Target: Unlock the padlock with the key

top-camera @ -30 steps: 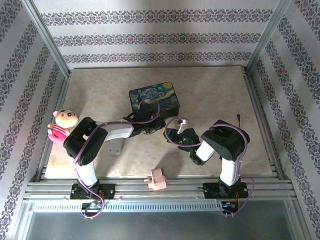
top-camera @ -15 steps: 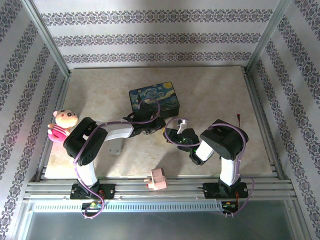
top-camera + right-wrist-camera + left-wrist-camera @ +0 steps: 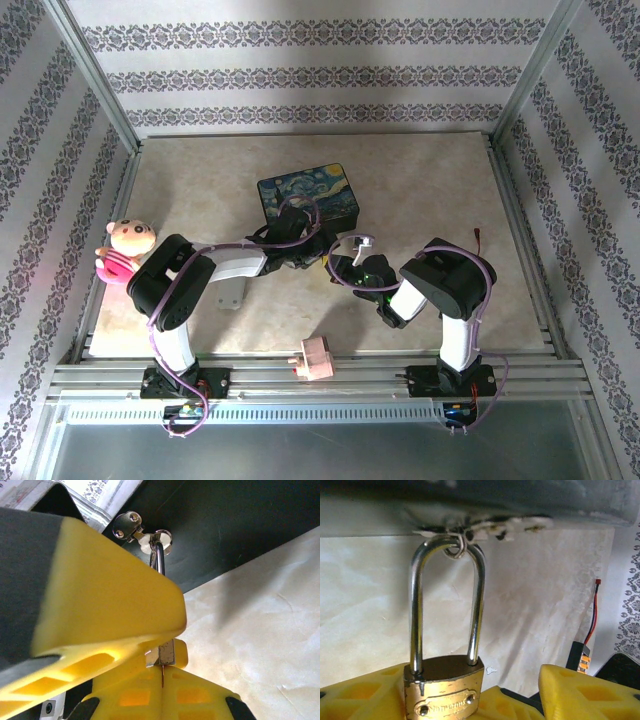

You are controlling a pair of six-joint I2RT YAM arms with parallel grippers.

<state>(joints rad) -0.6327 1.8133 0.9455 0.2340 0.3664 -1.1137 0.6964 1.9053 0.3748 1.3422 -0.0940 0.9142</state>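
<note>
Next, my left gripper backs away and clamps the padlock body by its broad sides (image 3: 448, 706), because the body now stands broadside to it against one finger.
The brass padlock (image 3: 444, 690) hangs by its long silver shackle (image 3: 415, 610) from a small ring on the latch of the dark blue starry tin (image 3: 308, 195). My left gripper (image 3: 475, 690) is open. The padlock body leans on its left yellow finger (image 3: 365, 695), and the right finger (image 3: 585, 690) stands clear of it. My right gripper (image 3: 162, 672) is shut on the key (image 3: 162, 656); a thin edge shows in the seam between the fingers, with a small metal end just above. The left gripper's yellow finger (image 3: 100, 580) hides the padlock body there. Above it the shackle (image 3: 159, 562) rises to the latch.
Both grippers (image 3: 330, 262) meet just in front of the tin. A pink doll (image 3: 125, 250) sits on the left rail, a pink block (image 3: 316, 358) at the near edge, a grey plate (image 3: 232, 292) under the left arm. A red wire (image 3: 483, 236) lies at right.
My left gripper's jaws have opened off the padlock. The right gripper has closed fully and shifted slightly left toward the padlock.
</note>
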